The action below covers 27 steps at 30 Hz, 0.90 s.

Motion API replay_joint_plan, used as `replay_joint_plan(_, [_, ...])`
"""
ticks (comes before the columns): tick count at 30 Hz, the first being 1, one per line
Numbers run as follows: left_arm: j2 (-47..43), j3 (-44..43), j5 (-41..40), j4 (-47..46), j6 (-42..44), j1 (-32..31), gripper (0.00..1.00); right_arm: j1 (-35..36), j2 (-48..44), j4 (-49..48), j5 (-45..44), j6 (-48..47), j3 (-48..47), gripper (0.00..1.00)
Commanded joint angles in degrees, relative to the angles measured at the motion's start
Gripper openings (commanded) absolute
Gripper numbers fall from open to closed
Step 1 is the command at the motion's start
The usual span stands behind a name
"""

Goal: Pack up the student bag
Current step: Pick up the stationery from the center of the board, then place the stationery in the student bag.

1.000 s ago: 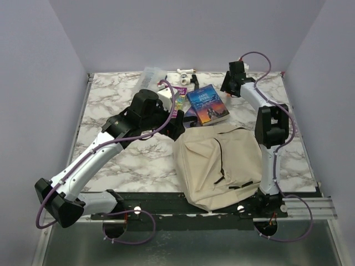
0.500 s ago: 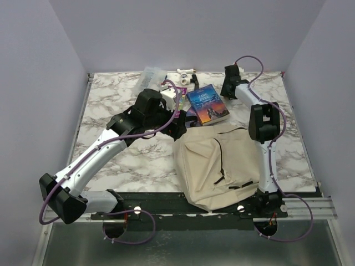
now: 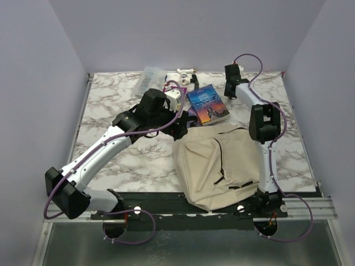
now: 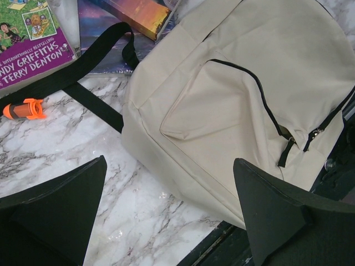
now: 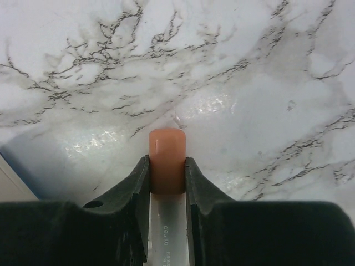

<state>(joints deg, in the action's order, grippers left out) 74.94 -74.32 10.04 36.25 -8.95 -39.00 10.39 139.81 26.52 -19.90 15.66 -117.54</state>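
Next, I release the pen, now just above the marble, with my right gripper inside the beige student bag's front pocket (image 3: 220, 153), by the long black zipper's far end.
The beige student bag (image 3: 222, 163) lies flat at the near right of the table, front pocket up and unzipped; it fills much of the left wrist view (image 4: 238, 94). My left gripper (image 3: 180, 126) hovers open and empty over the table at the bag's left edge (image 4: 169, 166). My right gripper (image 3: 231, 75) is at the far back of the table, shut on a pen with a peach cap (image 5: 166, 145) and a clear barrel, just above the marble (image 5: 166, 166).
A blue book (image 3: 208, 104) and a purple book (image 4: 30, 41) lie behind the bag. The bag's black strap (image 4: 83, 66) crosses them. An orange marker (image 4: 22, 109) lies by the strap. A clear plastic item (image 3: 151, 76) and small white parts (image 3: 187, 71) sit at the back edge.
My left arm has reached further right, towards the bag's left edge. My right gripper lowered and closed on the pen.
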Motion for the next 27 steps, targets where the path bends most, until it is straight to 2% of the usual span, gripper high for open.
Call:
replay_joint_plan(1, [1.3, -0.5, 1.4, 0.2, -0.4, 0.2, 0.98, -0.4, -6.4, 3.5, -6.7, -2.7, -1.2, 0.01])
replay_joint_plan(4, [1.5, -0.7, 2.5, 0.3, -0.8, 0.2, 0.98, -0.4, -14.4, 2.7, -8.4, -1.3, 5.4, 0.01])
replay_joint_plan(8, [1.6, -0.7, 3.4, 0.2, -1.4, 0.1, 0.98, -0.4, -28.7, 0.5, -8.0, 4.7, 21.5, 0.01])
replay_joint_plan(15, [2.0, -1.0, 4.5, 0.5, -2.7, 0.0, 0.98, -0.3, -53.7, -7.9, 7.7, 13.8, 52.6, 0.01])
replay_joint_plan(18, [2.1, -1.1, 4.1, 0.5, -2.9, -0.1, 0.98, -0.2, -62.1, -11.0, 14.5, 16.2, 61.8, 0.01])
replay_joint_plan(23, [2.4, -1.0, 3.6, 0.5, -3.0, 0.0, 0.98, 2.2, -69.2, -13.8, 15.5, 18.1, 71.4, 0.00])
replay_joint_plan(27, [3.0, -1.4, 4.1, 0.7, -3.2, 0.0, 0.98, 5.1, -67.6, -16.2, 13.9, 19.0, 73.8, 0.01])
